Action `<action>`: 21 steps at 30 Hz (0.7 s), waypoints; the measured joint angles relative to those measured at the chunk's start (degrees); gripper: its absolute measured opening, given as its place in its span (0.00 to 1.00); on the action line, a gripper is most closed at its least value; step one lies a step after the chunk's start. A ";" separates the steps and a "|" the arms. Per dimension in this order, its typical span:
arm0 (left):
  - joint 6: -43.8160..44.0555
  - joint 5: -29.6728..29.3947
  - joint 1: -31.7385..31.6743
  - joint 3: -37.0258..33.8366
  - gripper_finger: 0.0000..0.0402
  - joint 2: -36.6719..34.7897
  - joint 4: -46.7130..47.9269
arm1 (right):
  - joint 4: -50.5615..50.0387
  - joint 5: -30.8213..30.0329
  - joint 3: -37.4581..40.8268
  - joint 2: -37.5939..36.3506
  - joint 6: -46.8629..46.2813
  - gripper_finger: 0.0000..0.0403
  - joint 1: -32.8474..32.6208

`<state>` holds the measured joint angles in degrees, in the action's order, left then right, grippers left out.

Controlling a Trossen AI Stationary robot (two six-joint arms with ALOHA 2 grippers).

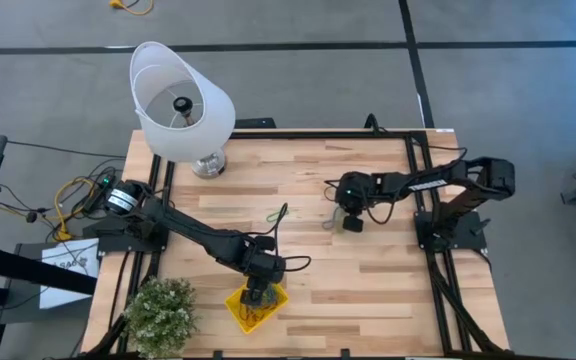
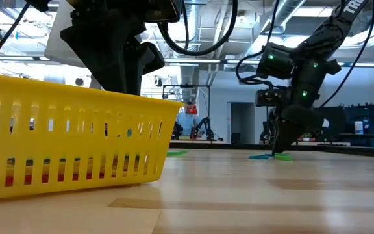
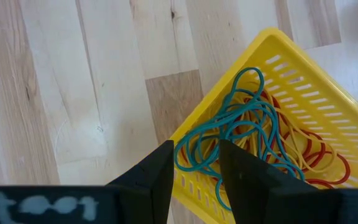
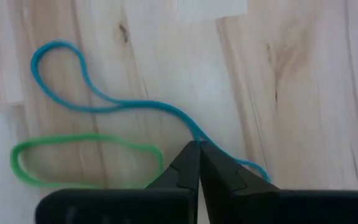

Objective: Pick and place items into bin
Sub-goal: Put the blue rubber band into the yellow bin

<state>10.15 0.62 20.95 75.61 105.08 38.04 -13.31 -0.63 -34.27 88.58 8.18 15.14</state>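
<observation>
I should use my right gripper to release the blue rubber band, now down at the table, so that it lies on top of the teal band in the yellow bin (image 1: 262, 296).
The yellow bin (image 1: 236, 310) stands near the table's near edge and holds several rubber bands in teal, red, yellow and orange (image 3: 263, 134). My left gripper (image 3: 196, 165) is open just above the bin's far wall, with a teal band (image 3: 229, 118) lying in the bin below its fingertips. My right gripper (image 4: 199, 149) is down at the table right of centre (image 1: 351, 222), shut on a blue rubber band (image 4: 104, 106). A green loop (image 4: 86, 158) lies flat beside it. Another green band (image 1: 278, 214) lies at the table's middle. My right gripper pinches the blue rubber band at a point along its strand (image 4: 194, 132) between its two fingertips. The fingers come from above, pointing down at the table (image 2: 281, 151). The band lies slack on the wood, its loop end (image 4: 58, 53) spread out flat.
A white lampshade on a metal foot (image 1: 181, 100) stands at the table's far left. A green potted plant (image 1: 158, 312) stands at the near left corner, close to the bin. Cables (image 1: 73, 195) lie off the left edge. Bare wood lies between the two grippers.
</observation>
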 joint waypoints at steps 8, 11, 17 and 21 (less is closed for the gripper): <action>0.00 0.02 0.00 0.02 0.29 0.00 -0.02 | 1.07 -3.54 -0.19 -3.30 -6.21 0.00 -3.25; 0.04 0.02 0.00 0.02 0.29 0.00 -0.04 | 2.41 -3.52 -2.12 -8.78 -6.64 0.00 -4.50; 0.37 0.02 0.00 0.04 0.29 0.00 -0.03 | 4.04 -1.02 -4.75 -16.56 -6.73 0.00 -9.39; 0.34 -2.17 -0.08 0.04 0.29 0.00 0.85 | 10.20 3.92 -5.50 -19.23 -8.21 0.00 -14.45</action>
<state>10.50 -1.55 20.87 75.66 105.08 38.89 -3.10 3.29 -39.76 69.36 -0.03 0.69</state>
